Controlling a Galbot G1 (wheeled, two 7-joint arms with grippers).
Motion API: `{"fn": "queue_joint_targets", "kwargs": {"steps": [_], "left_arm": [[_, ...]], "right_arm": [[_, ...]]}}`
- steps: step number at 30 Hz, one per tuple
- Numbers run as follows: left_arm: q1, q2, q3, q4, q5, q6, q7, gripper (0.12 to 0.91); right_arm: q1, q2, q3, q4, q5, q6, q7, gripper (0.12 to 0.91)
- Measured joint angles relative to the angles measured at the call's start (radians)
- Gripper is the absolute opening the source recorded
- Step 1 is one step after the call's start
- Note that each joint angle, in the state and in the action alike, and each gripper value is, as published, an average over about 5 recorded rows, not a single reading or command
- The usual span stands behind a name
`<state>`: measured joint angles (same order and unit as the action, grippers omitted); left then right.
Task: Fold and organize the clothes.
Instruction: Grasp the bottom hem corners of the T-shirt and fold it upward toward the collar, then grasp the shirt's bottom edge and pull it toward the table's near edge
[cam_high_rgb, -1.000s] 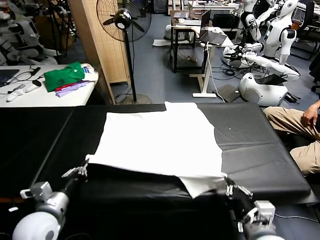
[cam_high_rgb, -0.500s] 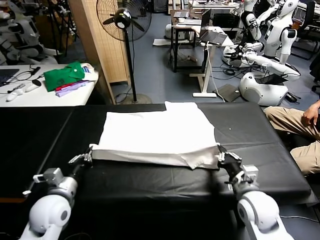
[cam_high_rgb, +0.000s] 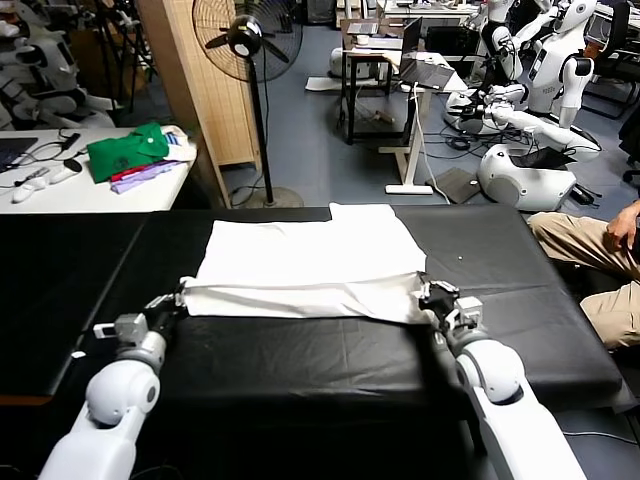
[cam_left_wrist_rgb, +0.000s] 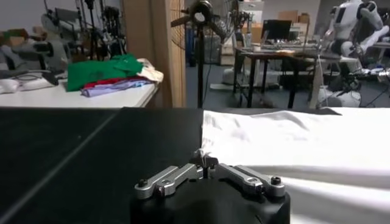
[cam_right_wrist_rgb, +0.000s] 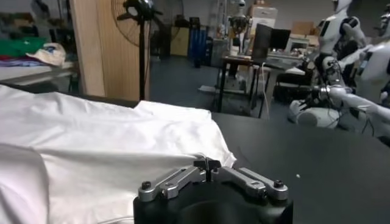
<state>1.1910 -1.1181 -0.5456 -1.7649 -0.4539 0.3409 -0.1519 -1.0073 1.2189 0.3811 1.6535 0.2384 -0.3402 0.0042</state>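
I should use both grippers to lay down the white T-shirt's fold edge, take the near corners (cam_high_rgb: 196, 302) and pull it closer, because the shirt reaches the far edge of the black table.
The white T-shirt (cam_high_rgb: 305, 265) lies plain side up on the black table (cam_high_rgb: 330, 355), its near part folded back over the far part. My left gripper (cam_high_rgb: 183, 298) is shut on the shirt's near left corner; the pinched cloth (cam_left_wrist_rgb: 203, 153) shows at the fingertips of the left gripper (cam_left_wrist_rgb: 205, 163) in the left wrist view. My right gripper (cam_high_rgb: 428, 298) is shut on the near right corner, and the cloth (cam_right_wrist_rgb: 109, 152) runs up to the fingertips of the right gripper (cam_right_wrist_rgb: 207, 164) in the right wrist view. Both hold the fold edge low over the table.
A white side table (cam_high_rgb: 90, 190) at the far left carries folded green and purple garments (cam_high_rgb: 130, 155). A standing fan (cam_high_rgb: 250, 60) and a wooden panel (cam_high_rgb: 195, 80) stand behind the table. A seated person's legs (cam_high_rgb: 600, 260) are at the right edge.
Both grippers have carried the shirt's near edge away from me, from the table's front to mid-shirt, folding the near part over the far part.
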Motion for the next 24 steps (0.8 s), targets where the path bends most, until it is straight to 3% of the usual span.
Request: {"fn": "queue_joint_targets", "kwargs": {"steps": [3,7,15,19,24], "left_arm": [[-0.011,0.000,0.003,0.013,0.012,0.000,-0.001,0.127],[-0.022,-0.002,0.013,0.018,0.023,0.004,0.006,0.178],[-0.010,0.000,0.013,0.006,0.026,0.008,0.014,0.609],[0.010,0.006,0.002,-0.011,0.014,0.010,0.018,0.768],[0.051,0.011,-0.016,-0.036,-0.053,0.032,0.025,0.797]], "right_arm": [[0.003,0.009,-0.001,-0.012,0.011,0.011,-0.019,0.183],[-0.007,0.008,0.003,-0.004,0.041,0.000,-0.046,0.395],[-0.092,-0.027,0.047,0.083,0.070,-0.055,-0.044,0.759],[-0.157,-0.035,0.068,0.138,0.078,-0.062,-0.041,0.796],[-0.219,-0.029,0.072,0.178,0.081,-0.063,-0.040,0.795]]}}
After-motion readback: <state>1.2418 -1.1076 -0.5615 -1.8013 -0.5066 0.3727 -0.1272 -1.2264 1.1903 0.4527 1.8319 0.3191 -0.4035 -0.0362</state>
